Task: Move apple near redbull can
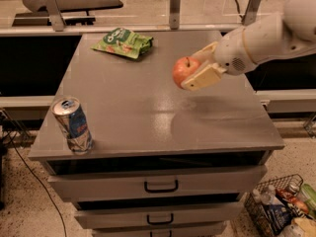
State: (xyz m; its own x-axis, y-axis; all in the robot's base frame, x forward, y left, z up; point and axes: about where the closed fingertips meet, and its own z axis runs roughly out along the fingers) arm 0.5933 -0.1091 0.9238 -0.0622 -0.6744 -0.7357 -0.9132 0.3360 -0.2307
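Note:
My gripper is going to release the apple on the grey cabinet top close beside the redbull can [101,119], toward the middle, where I should let it go. The apple is still well above the top.
The red-orange apple [183,70] with a short stem is held in my gripper [194,68], which is shut on it from the right, well above the grey cabinet top [158,107]. The arm reaches in from the upper right. The silver-and-blue redbull can [73,124] stands upright near the front left corner of the top, far to the left of and nearer than the apple.
A flat green snack bag [122,42] lies at the back left of the top. Drawers with dark handles [161,186] are below the front edge. A wire basket of items [281,211] sits on the floor at lower right.

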